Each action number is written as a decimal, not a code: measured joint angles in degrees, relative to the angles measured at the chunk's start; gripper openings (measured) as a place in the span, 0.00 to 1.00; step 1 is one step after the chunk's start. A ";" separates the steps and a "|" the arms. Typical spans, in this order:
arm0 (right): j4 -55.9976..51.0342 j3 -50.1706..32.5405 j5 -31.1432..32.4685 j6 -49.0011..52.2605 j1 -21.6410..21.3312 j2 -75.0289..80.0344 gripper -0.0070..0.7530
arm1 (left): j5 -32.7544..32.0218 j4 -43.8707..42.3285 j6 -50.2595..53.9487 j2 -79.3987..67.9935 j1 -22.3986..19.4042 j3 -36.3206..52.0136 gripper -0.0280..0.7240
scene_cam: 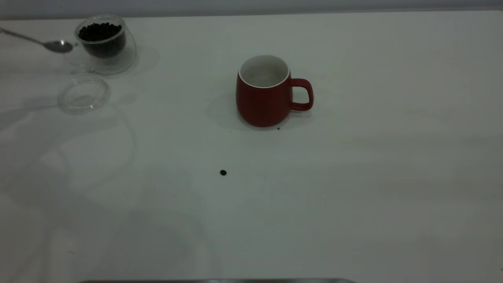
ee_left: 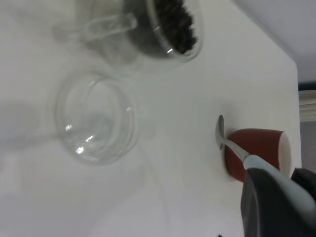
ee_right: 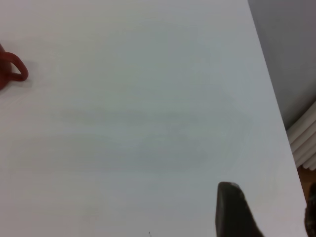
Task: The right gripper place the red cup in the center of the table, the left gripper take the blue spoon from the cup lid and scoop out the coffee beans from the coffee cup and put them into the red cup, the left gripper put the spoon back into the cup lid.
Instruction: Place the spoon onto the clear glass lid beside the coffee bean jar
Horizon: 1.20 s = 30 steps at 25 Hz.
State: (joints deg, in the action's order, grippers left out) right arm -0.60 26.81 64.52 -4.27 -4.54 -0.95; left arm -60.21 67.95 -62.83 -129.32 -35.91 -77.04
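Observation:
Next, the left gripper sets the blue spoon down across the rim of the cup lid (scene_cam: 59, 95) (ee_left: 62, 119), with the spoon's bowl inside. The spoon's bowl now hangs beside the coffee cup.
The red cup (scene_cam: 267, 92) stands upright and empty at the table's (scene_cam: 353, 177) middle, handle to the right. The clear coffee cup (scene_cam: 104, 41) holds coffee beans (scene_cam: 99, 31) at the far left. The cup lid (scene_cam: 83, 93) lies bare just in front of it. My left gripper (ee_left: 284, 185) is shut on the pale handle of the blue spoon (ee_left: 256, 165), and is outside the exterior view. The spoon's metal bowl (scene_cam: 59, 46) hangs just left of the coffee cup, with no beans seen in it. My right gripper (ee_right: 271, 212) is open and empty over bare table at the right.
One stray bean (scene_cam: 223, 172) lies on the table in front of the red cup, and a dark speck (scene_cam: 278, 128) sits at the cup's base. The table's far edge runs just behind the coffee cup.

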 joint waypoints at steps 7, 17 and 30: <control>0.00 0.00 0.00 0.00 0.00 0.00 0.51 | 3.92 0.32 -0.65 -4.84 0.00 0.00 0.21; 0.00 0.00 0.00 0.00 0.00 0.00 0.51 | 4.48 7.91 -7.42 -11.56 0.00 0.00 0.21; 0.00 0.00 0.00 0.00 0.00 0.00 0.51 | 5.99 13.35 -10.77 -15.99 0.00 0.00 0.21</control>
State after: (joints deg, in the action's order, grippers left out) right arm -0.60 26.81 64.52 -4.27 -4.54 -0.95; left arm -54.22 81.30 -73.61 -145.31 -35.91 -77.04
